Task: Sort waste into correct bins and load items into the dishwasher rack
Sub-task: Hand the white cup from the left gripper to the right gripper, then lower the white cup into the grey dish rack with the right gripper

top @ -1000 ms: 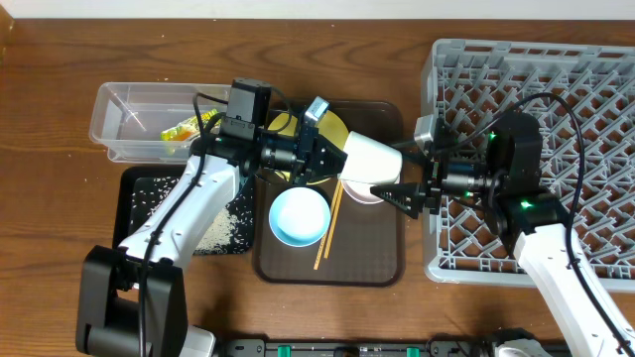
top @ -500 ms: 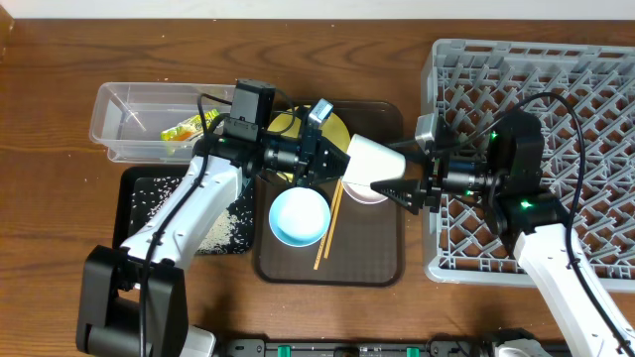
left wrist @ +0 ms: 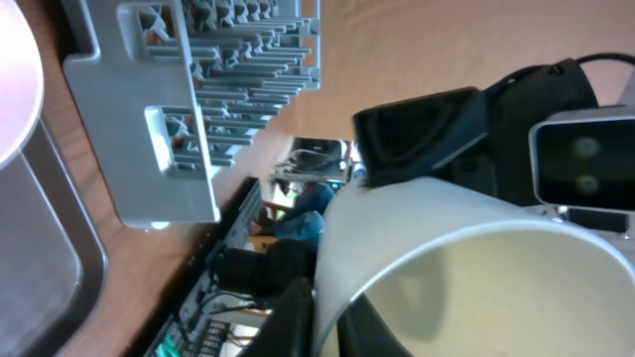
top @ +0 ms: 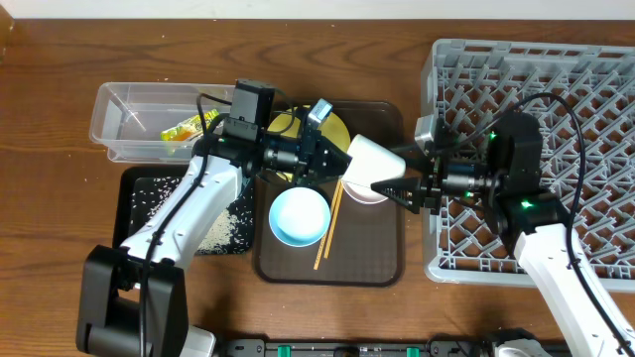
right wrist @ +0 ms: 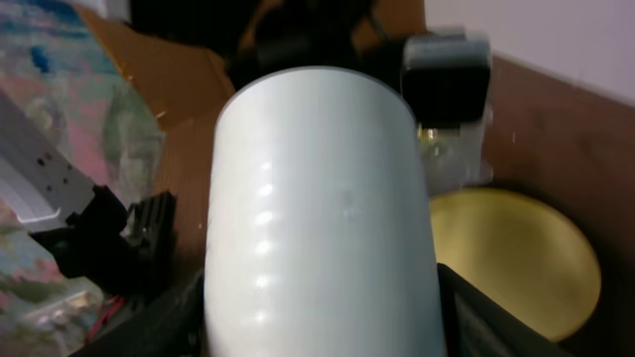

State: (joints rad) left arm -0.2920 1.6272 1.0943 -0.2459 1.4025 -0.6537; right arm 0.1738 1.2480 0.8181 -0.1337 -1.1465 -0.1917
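Next, my right gripper releases the white cup, now hanging above the brown serving tray, among the front pegs of the grey dishwasher rack (top: 548,221).
The white cup (top: 372,164) hangs on its side above the brown serving tray, between both arms. My left gripper (top: 332,159) is shut on the cup's rim, one finger inside and one outside, as the left wrist view shows (left wrist: 322,317). My right gripper (top: 392,174) closes on the cup's base end, with a finger flush against each side of the cup (right wrist: 317,218). The yellow plate (top: 337,127), white bowl (top: 369,195), light blue bowl (top: 298,215) and chopsticks (top: 327,233) lie on the serving tray. The grey dishwasher rack (top: 556,89) stands at the right.
The clear tub (top: 119,114) at the back left holds the green-and-orange wrapper (top: 179,131). The black tray (top: 149,193) in front of it holds rice bits (top: 218,228). The brown serving tray (top: 367,248) sits mid-table. The right arm reaches over the rack's left edge.
My right gripper has stayed in place, and its fingers have come in around the cup's base. The left arm has shifted the cup slightly right and still holds it by the rim.
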